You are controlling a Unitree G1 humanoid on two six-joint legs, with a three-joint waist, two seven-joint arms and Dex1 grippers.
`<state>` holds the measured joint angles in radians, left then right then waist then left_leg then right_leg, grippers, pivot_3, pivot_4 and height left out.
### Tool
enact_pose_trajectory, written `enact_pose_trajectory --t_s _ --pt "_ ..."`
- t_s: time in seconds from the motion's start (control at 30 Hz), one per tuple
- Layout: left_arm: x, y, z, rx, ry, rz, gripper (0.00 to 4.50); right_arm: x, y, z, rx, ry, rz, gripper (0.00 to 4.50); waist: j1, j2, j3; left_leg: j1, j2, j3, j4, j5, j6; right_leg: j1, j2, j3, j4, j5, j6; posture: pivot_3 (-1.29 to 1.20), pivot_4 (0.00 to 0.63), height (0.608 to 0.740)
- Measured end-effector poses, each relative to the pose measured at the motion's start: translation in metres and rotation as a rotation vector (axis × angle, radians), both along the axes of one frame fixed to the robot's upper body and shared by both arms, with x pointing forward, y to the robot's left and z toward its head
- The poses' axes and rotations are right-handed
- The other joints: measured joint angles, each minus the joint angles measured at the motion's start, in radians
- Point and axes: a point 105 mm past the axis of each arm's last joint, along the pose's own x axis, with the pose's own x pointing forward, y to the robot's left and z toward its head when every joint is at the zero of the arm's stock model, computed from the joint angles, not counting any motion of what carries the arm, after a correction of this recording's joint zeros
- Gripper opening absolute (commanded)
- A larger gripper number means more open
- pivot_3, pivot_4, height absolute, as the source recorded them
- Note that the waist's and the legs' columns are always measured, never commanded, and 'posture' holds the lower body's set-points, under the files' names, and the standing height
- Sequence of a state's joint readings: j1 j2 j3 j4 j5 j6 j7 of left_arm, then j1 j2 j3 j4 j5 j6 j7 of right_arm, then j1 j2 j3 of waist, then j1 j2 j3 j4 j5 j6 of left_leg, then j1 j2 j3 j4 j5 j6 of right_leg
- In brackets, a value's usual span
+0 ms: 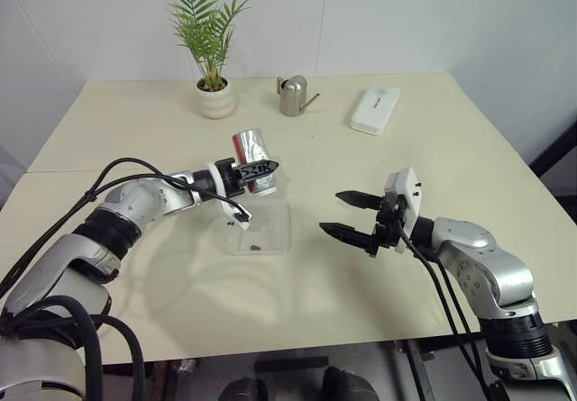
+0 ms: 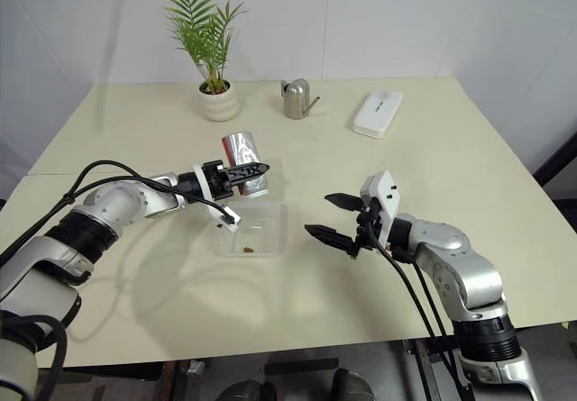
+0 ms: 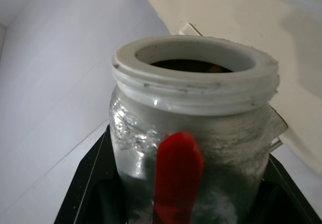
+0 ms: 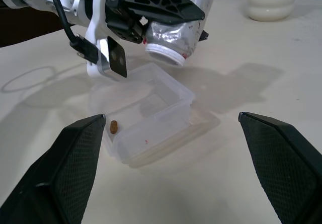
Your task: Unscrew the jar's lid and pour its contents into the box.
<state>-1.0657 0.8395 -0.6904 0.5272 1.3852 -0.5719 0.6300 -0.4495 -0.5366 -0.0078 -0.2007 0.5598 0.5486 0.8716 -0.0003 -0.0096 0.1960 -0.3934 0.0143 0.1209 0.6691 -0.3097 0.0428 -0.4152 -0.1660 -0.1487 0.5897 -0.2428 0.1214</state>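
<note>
Next, my left gripper sets the silvery jar down on the bare table (image 1: 135, 228) next to the clear box, well out on its own side.
My left gripper (image 1: 261, 172) is shut on the silvery jar (image 1: 251, 153), which has a red mark (image 3: 178, 173). The jar has no lid on it, and its white threaded mouth (image 4: 166, 56) tilts downward over the far side of the clear box (image 1: 270, 225). A small brown bit of the contents (image 4: 113, 126) lies on the box's floor. The inside of the jar looks dark. My right gripper (image 1: 347, 214) hovers to the right of the box, level and open, with nothing between its fingers. The lid is out of view.
At the back of the table (image 1: 135, 122) stand a potted palm in a white ribbed pot (image 1: 216, 100), a silver watering can (image 1: 291, 95) and a white flat case (image 1: 374, 110). Black cables trail from both arms.
</note>
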Motion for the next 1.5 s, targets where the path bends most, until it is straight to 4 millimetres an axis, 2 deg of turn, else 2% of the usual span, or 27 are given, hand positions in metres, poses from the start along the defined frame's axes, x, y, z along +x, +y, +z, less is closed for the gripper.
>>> enact_pose_trajectory --t_s 0.07,0.23,0.33,0.53,0.6,0.7,0.77,0.87,1.0,1.1,1.2,1.23,1.43,1.5 --pt "-0.005 0.0 0.006 -0.052 0.05 -0.001 1.97 0.0 0.0 -0.001 0.002 0.002 0.001 4.45 0.0 0.0 0.0 0.0 0.0 0.0 0.001 0.0 0.0 0.0 0.0 0.0 0.0 0.0 0.0 0.0 0.15 0.74" --pt "-0.014 0.013 0.042 -0.285 0.183 0.017 1.97 0.0 0.0 -0.002 0.007 0.011 0.011 4.45 -0.001 0.0 0.0 0.0 0.0 0.0 0.006 0.0 0.0 0.001 0.0 0.0 0.003 0.0 0.0 0.0 0.15 0.74" --pt "-0.011 0.03 0.046 -0.486 0.353 0.084 1.97 -0.001 0.004 -0.003 0.016 0.014 0.027 4.45 -0.003 0.0 0.0 0.002 0.001 0.0 0.009 0.0 0.0 0.002 -0.001 0.001 0.005 0.0 0.0 0.0 0.15 0.74" --pt "0.011 0.09 0.009 -1.197 0.919 0.311 1.97 -0.003 0.004 -0.003 0.012 0.016 0.049 4.45 -0.005 0.0 0.0 0.002 0.001 -0.001 0.013 0.0 0.0 0.002 0.0 0.002 0.009 0.0 0.0 0.0 0.15 0.74" --pt "0.012 0.112 0.01 -1.464 1.019 0.321 1.97 -0.004 0.005 -0.003 0.006 0.013 0.061 4.45 -0.004 -0.001 0.0 0.002 0.001 -0.001 0.013 0.0 0.0 0.002 0.0 0.002 0.009 0.0 0.0 0.0 0.15 0.74" --pt "0.006 0.137 0.01 -1.693 1.078 0.317 1.97 -0.004 0.003 -0.003 -0.011 0.011 0.065 4.45 -0.004 -0.001 0.0 0.002 0.001 -0.001 0.013 -0.001 0.0 0.003 0.0 0.002 0.008 0.0 0.0 0.0 0.15 0.74" --pt "-0.001 0.148 0.003 -1.843 1.111 0.288 1.97 -0.004 0.003 -0.003 -0.016 0.012 0.07 4.45 -0.004 -0.001 0.0 0.002 0.001 -0.001 0.013 -0.001 0.0 0.003 0.0 0.002 0.007 0.0 0.0 0.0 0.15 0.74" --pt "-0.008 0.168 -0.022 -2.009 1.123 0.349 1.97 -0.004 0.004 -0.003 -0.021 0.013 0.08 4.45 -0.003 -0.002 -0.001 0.002 0.001 -0.001 0.013 -0.001 0.0 0.003 0.0 0.002 0.007 0.0 0.0 0.0 0.15 0.74" --pt "-0.019 0.194 -0.041 -2.134 1.064 0.414 1.97 -0.006 0.005 -0.005 -0.051 0.014 0.105 4.45 -0.003 -0.003 -0.001 0.002 0.001 -0.001 0.013 -0.002 -0.001 0.003 0.0 0.002 0.007 0.0 0.0 0.0 0.15 0.74" --pt "-0.025 0.204 -0.046 -2.165 1.037 0.429 1.97 -0.006 0.006 -0.006 -0.07 0.013 0.117 4.45 -0.001 -0.003 -0.002 0.002 0.001 -0.001 0.013 -0.002 -0.001 0.003 0.0 0.002 0.007 0.0 0.0 0.0 0.15 0.74" --pt "-0.028 0.204 -0.054 -2.182 1.058 0.416 1.97 -0.005 0.008 -0.003 -0.071 0.003 0.128 4.45 -0.001 -0.004 -0.002 0.002 0.001 -0.001 0.012 -0.003 -0.002 0.003 0.0 0.002 0.006 0.0 0.0 0.0 0.15 0.74" --pt "-0.028 0.202 -0.058 -2.189 1.08 0.402 2.71 -0.005 0.008 -0.002 -0.072 0.001 0.131 4.5 -0.001 -0.004 -0.002 0.002 0.001 -0.001 0.012 -0.003 -0.002 0.003 0.0 0.002 0.006 0.0 0.0 0.0 0.15 0.74" --pt "-0.034 0.201 -0.061 -2.164 1.109 0.351 4.49 -0.004 0.011 0.0 -0.077 -0.005 0.149 4.5 -0.003 -0.004 -0.002 0.002 0.001 -0.001 0.012 -0.004 -0.002 0.003 0.0 0.002 0.005 0.0 0.0 0.0 0.15 0.74" --pt "-0.039 0.203 -0.064 -2.153 1.109 0.345 4.49 -0.004 0.012 0.002 -0.081 -0.016 0.151 4.5 -0.006 -0.004 -0.002 0.002 0.002 -0.001 0.012 -0.005 -0.002 0.003 0.0 0.002 0.005 0.0 0.0 0.0 0.15 0.74"
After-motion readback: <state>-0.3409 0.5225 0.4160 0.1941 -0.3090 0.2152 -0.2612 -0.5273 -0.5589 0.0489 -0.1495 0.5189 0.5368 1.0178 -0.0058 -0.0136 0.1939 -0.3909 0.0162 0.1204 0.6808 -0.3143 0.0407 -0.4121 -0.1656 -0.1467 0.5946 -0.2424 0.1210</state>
